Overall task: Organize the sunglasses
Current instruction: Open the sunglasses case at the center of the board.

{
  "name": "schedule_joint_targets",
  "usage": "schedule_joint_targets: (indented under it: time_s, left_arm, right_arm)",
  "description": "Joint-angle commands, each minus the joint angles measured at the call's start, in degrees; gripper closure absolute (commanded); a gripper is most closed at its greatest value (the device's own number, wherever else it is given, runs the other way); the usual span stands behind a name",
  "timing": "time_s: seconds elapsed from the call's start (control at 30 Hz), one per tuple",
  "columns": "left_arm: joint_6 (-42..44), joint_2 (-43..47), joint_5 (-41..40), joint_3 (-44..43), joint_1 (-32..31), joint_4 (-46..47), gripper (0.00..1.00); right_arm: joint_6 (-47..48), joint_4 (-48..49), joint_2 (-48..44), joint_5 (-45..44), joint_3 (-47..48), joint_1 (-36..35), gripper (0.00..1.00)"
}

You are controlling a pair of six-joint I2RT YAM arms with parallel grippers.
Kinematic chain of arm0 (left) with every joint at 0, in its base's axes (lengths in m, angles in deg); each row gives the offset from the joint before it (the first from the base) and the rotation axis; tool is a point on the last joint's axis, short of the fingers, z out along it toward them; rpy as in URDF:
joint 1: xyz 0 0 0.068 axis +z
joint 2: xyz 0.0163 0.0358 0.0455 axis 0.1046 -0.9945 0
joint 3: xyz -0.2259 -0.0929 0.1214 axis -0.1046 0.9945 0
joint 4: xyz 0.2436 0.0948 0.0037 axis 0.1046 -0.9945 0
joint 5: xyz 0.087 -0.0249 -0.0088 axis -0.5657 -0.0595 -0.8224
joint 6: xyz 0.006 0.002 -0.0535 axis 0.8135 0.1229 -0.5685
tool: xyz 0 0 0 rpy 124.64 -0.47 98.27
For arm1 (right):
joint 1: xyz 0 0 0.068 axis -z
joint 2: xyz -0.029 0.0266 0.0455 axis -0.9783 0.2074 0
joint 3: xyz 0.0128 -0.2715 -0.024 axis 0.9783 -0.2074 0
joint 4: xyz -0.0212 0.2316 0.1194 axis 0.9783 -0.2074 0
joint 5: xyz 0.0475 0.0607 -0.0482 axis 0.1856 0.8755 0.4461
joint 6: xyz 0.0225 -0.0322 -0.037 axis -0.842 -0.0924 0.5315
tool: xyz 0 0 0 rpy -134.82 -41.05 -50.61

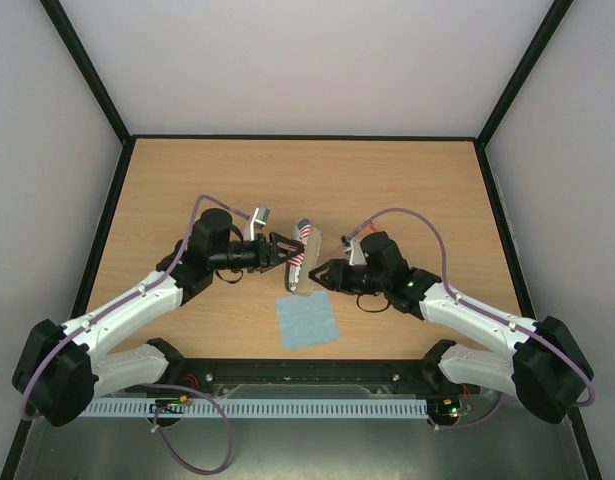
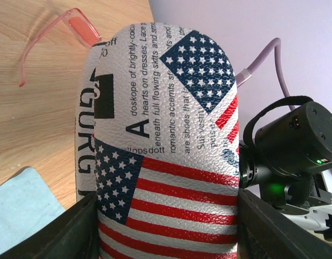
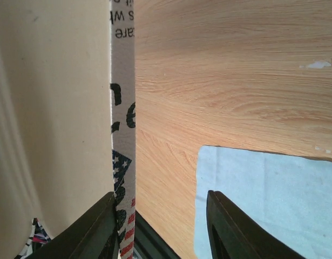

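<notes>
My left gripper is going to put the flag-print case, which is mid-table now, down on the wooden table [image 1: 279, 249] past the light blue cloth.
The flag-print case [image 1: 303, 250] is held up above mid-table, partly open, with its beige inside showing on the right side. My left gripper [image 1: 287, 250] is shut on it; in the left wrist view the case [image 2: 166, 124] fills the gap between both fingers [image 2: 74, 232]. My right gripper [image 1: 323, 272] is open at the case's near end. In the right wrist view the case's rim [image 3: 122, 135] lies between the jaws, against the left finger [image 3: 95, 226], with the beige lining [image 3: 52, 108] to the left. The red-orange sunglasses [image 2: 74, 24] lie on the table beyond the case, and are barely visible in the top view [image 1: 344, 240].
The light blue cloth [image 1: 305, 320] lies flat on the wooden table [image 1: 407, 190] just in front of the case, near the front edge; it also shows in the right wrist view [image 3: 273, 199]. Black rails and grey walls border the table.
</notes>
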State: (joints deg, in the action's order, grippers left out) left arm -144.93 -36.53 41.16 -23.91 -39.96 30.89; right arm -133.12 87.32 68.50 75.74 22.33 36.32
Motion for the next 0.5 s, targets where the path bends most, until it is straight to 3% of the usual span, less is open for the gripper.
schedule_joint_targets:
  time_s: [0.0, 0.23, 0.47]
  left_arm:
    - [-1.58, 2.07, 2.8, -0.05, 0.11, 5.68, 0.53]
    - [-0.66, 1.57, 2.11, 0.99, 0.24, 5.37, 0.52]
    - [4.81, -1.39, 0.88, 2.42, 2.41, 2.1, 0.52]
  right_arm:
    - [0.85, -3.33, 0.56, -1.16, -1.34, -0.24, 0.57]
    - [-0.21, 1.52, -0.75, 1.97, -0.66, -0.25, 0.48]
    - [4.1, -5.47, -1.98, -2.01, 4.88, -0.08, 0.46]
